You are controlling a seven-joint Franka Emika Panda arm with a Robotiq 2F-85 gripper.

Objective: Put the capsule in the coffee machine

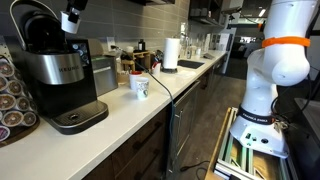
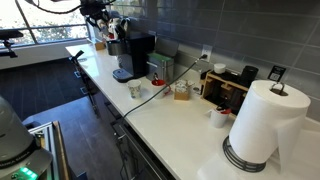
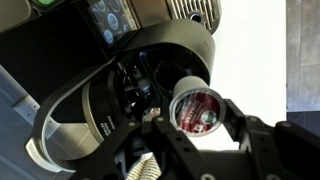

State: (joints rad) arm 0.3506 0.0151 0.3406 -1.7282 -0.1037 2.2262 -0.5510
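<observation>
Next, my gripper lets go of the capsule inside the open brew chamber (image 1: 58,50) (image 3: 178,68), under the raised lid of the coffee machine.
The coffee machine (image 1: 62,75) stands at the near end of the counter, with a black domed top, a silver band and a black drip tray with a ribbed grate; it also shows in an exterior view (image 2: 134,57). In the wrist view its lid is raised and the dark brew chamber (image 3: 128,92) lies open. My gripper (image 3: 195,125) is shut on the capsule (image 3: 196,108), a white cup with a red foil lid, and holds it just above and beside the open chamber. In the exterior views the gripper (image 1: 72,20) (image 2: 100,15) hovers over the machine's top, and in the first the capsule shows as a small white cup in its fingers.
A white mug (image 1: 140,87) (image 2: 135,90) stands on the counter beside the machine. A rack of capsules (image 1: 12,95) is at the machine's other side. A paper towel roll (image 1: 171,53) (image 2: 262,125) stands further along. A power cord runs over the counter's edge.
</observation>
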